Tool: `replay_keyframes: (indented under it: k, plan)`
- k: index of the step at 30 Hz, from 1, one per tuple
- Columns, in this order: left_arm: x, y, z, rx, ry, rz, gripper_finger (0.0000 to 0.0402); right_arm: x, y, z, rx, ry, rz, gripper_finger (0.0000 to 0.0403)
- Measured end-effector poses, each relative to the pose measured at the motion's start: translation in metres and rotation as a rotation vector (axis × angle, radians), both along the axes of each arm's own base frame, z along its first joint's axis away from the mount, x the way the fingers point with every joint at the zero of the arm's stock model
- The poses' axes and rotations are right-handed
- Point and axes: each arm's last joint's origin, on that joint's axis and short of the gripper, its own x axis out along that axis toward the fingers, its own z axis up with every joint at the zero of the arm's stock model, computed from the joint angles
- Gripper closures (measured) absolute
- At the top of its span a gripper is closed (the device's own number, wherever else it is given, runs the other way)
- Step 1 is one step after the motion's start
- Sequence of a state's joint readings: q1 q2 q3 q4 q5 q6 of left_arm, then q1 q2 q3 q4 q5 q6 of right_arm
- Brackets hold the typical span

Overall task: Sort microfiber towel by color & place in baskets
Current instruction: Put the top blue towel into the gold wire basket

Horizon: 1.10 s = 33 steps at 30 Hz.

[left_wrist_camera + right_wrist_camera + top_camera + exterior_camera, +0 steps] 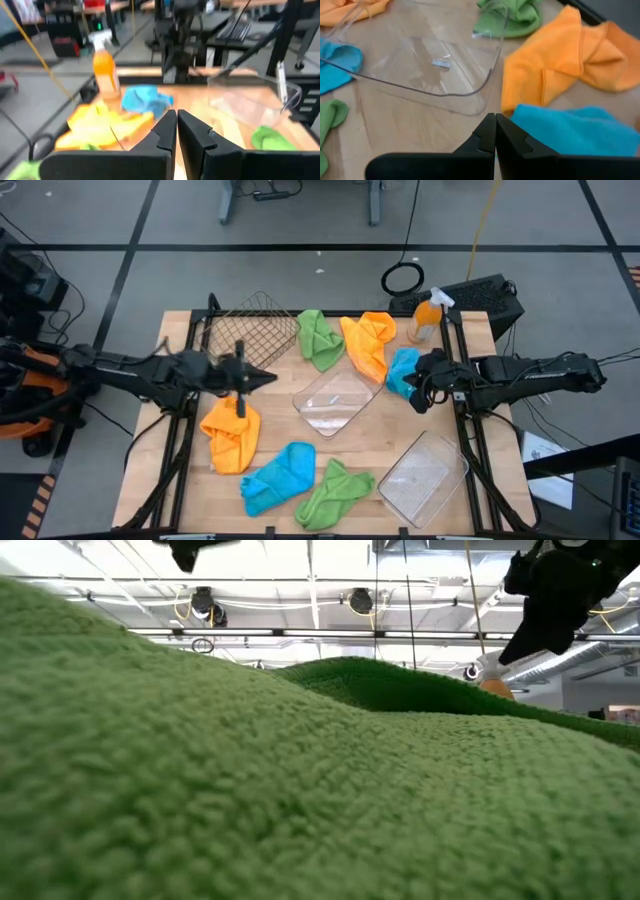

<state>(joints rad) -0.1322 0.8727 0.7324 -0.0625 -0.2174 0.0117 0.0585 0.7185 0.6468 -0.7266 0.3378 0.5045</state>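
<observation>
The near edge of the far blue towel (pixel 402 393) (pixel 515 119), the towel's end away from the table's far bar, will get my right gripper closed on it.
Six microfiber towels lie on the wooden table. At the far side are a green one (pixel 318 338), an orange one (pixel 368 343) and a blue one (pixel 402 370). Toward the near edge lie an orange one (pixel 232 435), a blue one (pixel 280 477) and a green one (pixel 335 493). The baskets are a dark wire basket (pixel 250 330) at the far left and two clear trays, one in the middle (pixel 335 400) and one at the near right (pixel 425 475). My left gripper (pixel 270 378) (pixel 176 116) hovers shut above the table between the wire basket and the near orange towel. My right gripper (pixel 413 392) (pixel 495 120) is shut above the far blue towel's (pixel 580 130) edge.
An orange spray bottle (pixel 428 315) with a white nozzle stands at the far right corner. Dark frame rails (pixel 470 450) run along the table's left and right sides. The near green towel (pixel 300 790) fills most of the low view.
</observation>
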Motion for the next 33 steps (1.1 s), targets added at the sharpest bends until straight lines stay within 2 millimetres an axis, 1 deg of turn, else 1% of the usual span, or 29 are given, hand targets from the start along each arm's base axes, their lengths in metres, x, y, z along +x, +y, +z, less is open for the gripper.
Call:
replay_keyframes:
  k: [4,7,9,12,16,19,21,23,25,27,30,33]
  plan:
    - [0.017,-0.002,-0.017,-0.011,0.089,0.007,0.0377,-0.002,0.004,-0.002,0.038,0.016,-0.010,0.0403]
    - [0.027,-0.004,-0.025,-0.014,0.110,0.009,0.0376,-0.002,0.008,-0.003,0.089,0.012,0.014,0.0403]
    - [0.031,-0.004,-0.029,-0.018,0.125,0.010,0.0367,-0.001,0.011,-0.003,0.133,0.009,0.031,0.0403]
    - [0.034,-0.005,-0.034,-0.035,0.158,0.017,0.0330,0.002,0.015,-0.005,0.169,0.011,0.035,0.0403]
    - [0.037,-0.007,-0.041,-0.053,0.198,0.018,0.0260,0.008,0.020,-0.009,0.180,0.041,0.039,0.0403]
    - [0.040,-0.008,-0.044,-0.051,0.209,0.013,0.0216,0.014,0.021,-0.013,0.176,0.063,0.037,0.0403]
    - [0.040,-0.009,-0.045,-0.051,0.213,0.012,0.0196,0.018,0.021,-0.016,0.174,0.078,0.023,0.0402]
    - [0.040,-0.009,-0.045,-0.052,0.213,0.012,0.0185,0.022,0.019,-0.019,0.173,0.093,0.006,0.0396]
    - [0.040,-0.009,-0.044,-0.069,0.209,0.017,0.0181,0.025,0.016,-0.023,0.170,0.120,-0.015,0.0380]
    - [0.041,-0.009,-0.043,-0.076,0.196,0.019,0.0180,0.028,0.013,-0.026,0.165,0.146,-0.030,0.0354]
    - [0.042,-0.010,-0.041,-0.081,0.168,0.015,0.0180,0.031,0.009,-0.032,0.144,0.203,-0.025,0.0305]
    - [0.042,-0.010,-0.041,-0.073,0.170,0.009,0.0180,0.036,0.006,-0.036,0.119,0.240,-0.006,0.0246]
